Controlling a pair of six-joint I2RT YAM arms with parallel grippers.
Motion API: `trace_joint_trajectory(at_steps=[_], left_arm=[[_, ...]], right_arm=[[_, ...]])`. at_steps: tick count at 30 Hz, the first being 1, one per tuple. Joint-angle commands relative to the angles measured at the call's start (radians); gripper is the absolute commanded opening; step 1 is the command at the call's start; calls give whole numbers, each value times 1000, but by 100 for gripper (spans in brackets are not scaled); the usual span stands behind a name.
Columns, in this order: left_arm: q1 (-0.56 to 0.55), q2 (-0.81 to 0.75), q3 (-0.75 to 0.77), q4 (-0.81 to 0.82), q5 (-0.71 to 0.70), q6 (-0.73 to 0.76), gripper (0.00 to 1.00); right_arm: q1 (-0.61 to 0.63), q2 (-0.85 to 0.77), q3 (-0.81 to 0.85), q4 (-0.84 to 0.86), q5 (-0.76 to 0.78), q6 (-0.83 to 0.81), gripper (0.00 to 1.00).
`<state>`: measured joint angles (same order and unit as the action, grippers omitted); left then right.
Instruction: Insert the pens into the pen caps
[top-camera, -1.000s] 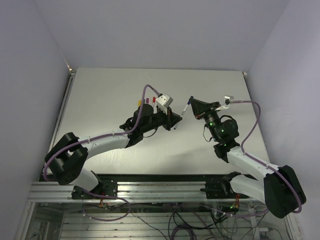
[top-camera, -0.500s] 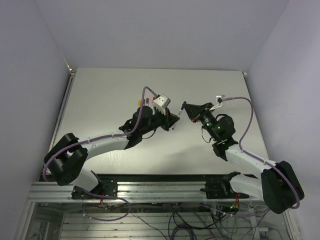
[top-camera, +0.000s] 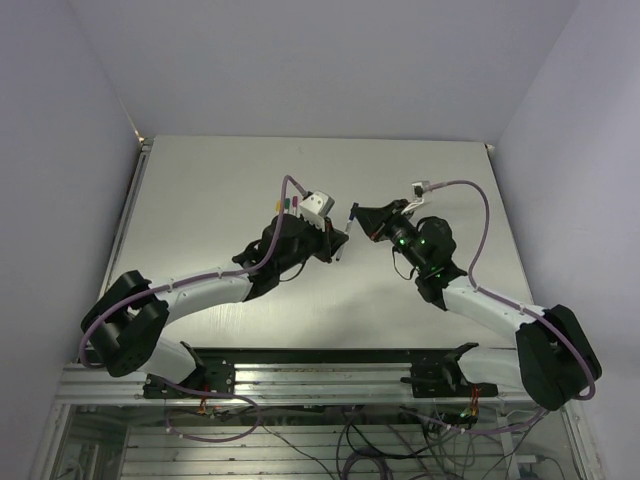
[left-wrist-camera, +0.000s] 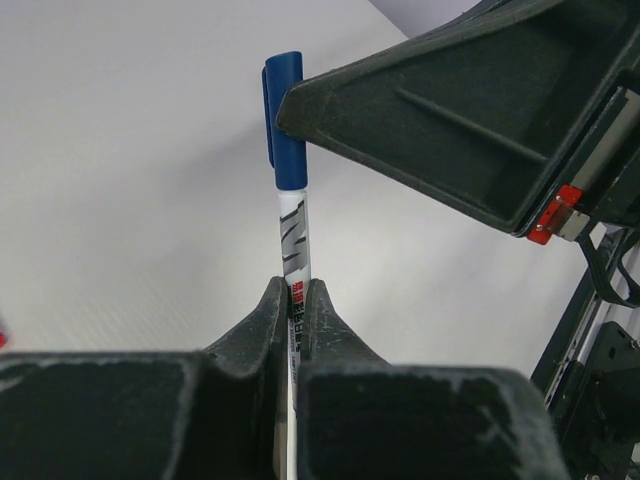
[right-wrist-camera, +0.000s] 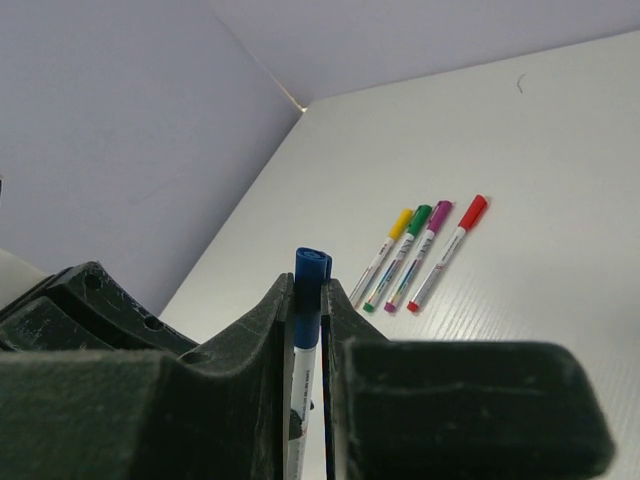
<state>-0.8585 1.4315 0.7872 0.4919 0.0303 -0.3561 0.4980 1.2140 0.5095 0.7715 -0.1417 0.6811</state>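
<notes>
Next, the left gripper sets the silvery-white pen, upright between both grippers, down on the white table (top-camera: 316, 215) beside the red pen.
A silvery-white pen (left-wrist-camera: 293, 235) stands upright between both grippers above the table. My left gripper (left-wrist-camera: 294, 290) is shut on its printed barrel. A blue pen cap (left-wrist-camera: 285, 120) sits on the pen's upper end, and my right gripper (right-wrist-camera: 310, 285) is shut on that cap (right-wrist-camera: 312, 265). From above, the pen (top-camera: 345, 235) spans the gap between the left gripper (top-camera: 338, 247) and the right gripper (top-camera: 357, 218). The pen's tip is hidden inside the cap.
Four capped pens lie side by side on the white table (right-wrist-camera: 540, 150): yellow (right-wrist-camera: 385, 252), green (right-wrist-camera: 403, 250), purple (right-wrist-camera: 422, 252) and red (right-wrist-camera: 448, 255). In the top view they are mostly hidden behind the left arm (top-camera: 200, 285). A grey wall borders the table's left side.
Both grippers have shifted left together. The right arm has stretched further towards the left one. The blue-capped pen has stayed held between them.
</notes>
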Motion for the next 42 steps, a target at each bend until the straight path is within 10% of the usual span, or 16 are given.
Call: trace_joint_trajectory(at_steps=[1, 24, 32, 42], left_arm=[[16, -59, 41, 204, -24, 5, 7], [48, 54, 41, 164, -100, 13, 7], [50, 185, 72, 117, -159, 31, 7], [119, 350, 199, -11, -191, 7, 7]], right_arm=[[63, 57, -5, -220, -47, -63, 0], [134, 110, 163, -347, 179, -132, 1], [134, -1, 194, -297, 323, -174, 34], [133, -215, 75, -372, 544, -164, 38]])
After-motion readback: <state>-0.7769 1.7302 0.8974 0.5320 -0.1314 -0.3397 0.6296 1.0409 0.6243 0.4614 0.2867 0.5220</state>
